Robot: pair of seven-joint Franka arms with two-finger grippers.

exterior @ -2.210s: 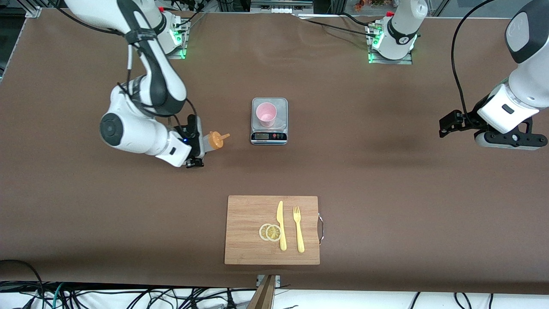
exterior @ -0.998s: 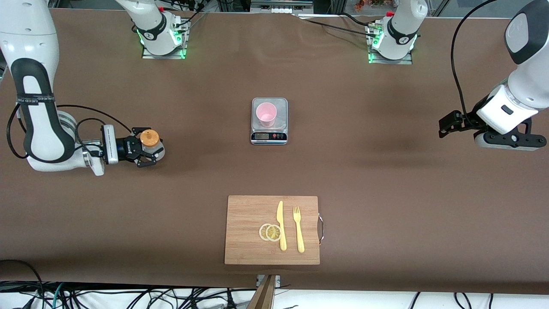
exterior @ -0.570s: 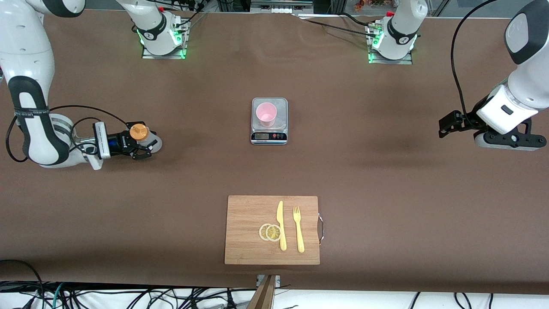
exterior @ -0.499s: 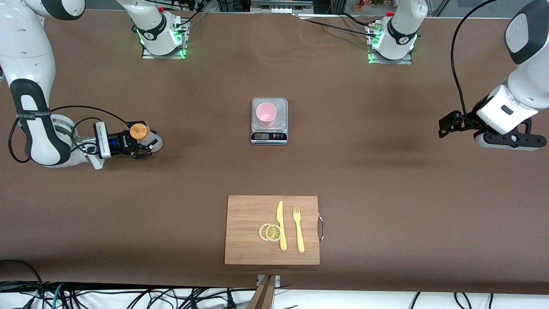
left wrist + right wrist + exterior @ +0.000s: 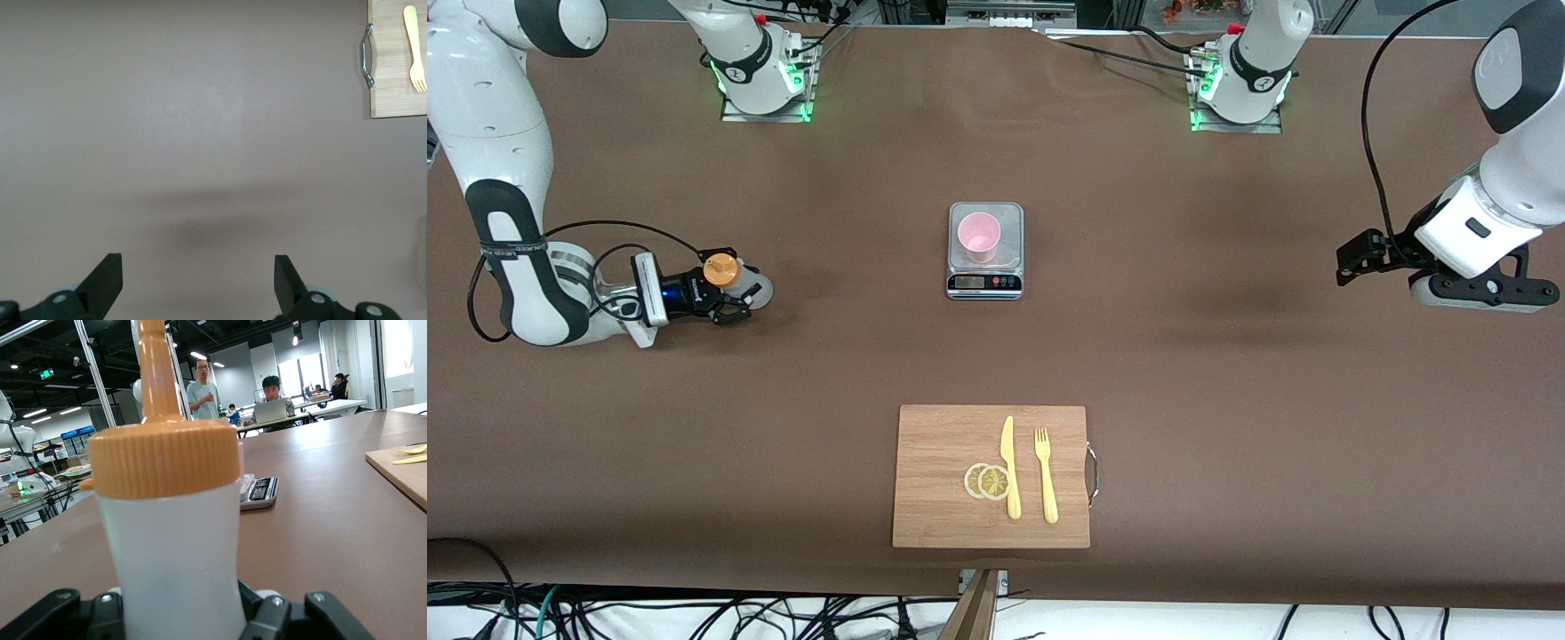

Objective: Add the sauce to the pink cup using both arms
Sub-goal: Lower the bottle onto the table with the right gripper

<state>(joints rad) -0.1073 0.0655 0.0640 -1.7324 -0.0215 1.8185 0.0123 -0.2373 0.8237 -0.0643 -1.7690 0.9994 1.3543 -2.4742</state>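
Next, I set the sauce, now held upright low over the table, upright with my right gripper on the bare table point(image 5: 762, 293) just beneath it, well away from the scale.
The sauce point(image 5: 721, 269), a whitish squeeze bottle with an orange nozzle cap, stands upright low over the table toward the right arm's end. My right gripper point(image 5: 734, 286) is shut on its body. In the right wrist view the sauce point(image 5: 170, 553) fills the middle, with the right gripper point(image 5: 177, 613) clamped round its lower part. The pink cup point(image 5: 979, 236) stands on a small scale point(image 5: 984, 283) at mid-table. My left gripper point(image 5: 1480, 293) waits open over bare table at the left arm's end. Nothing lies between the left gripper's point(image 5: 198, 287) fingers.
A wooden cutting board point(image 5: 943, 480) lies nearer the front camera than the scale. It carries two lemon slices point(image 5: 987, 481), a yellow knife point(image 5: 1009, 467) and a yellow fork point(image 5: 1045, 476). The board's corner point(image 5: 393, 87) and metal handle point(image 5: 366, 57) show in the left wrist view.
The right arm has carried the sauce from beside the scale, where it was tilted toward the cup, out to the right arm's end and set it upright. The left arm has not moved.
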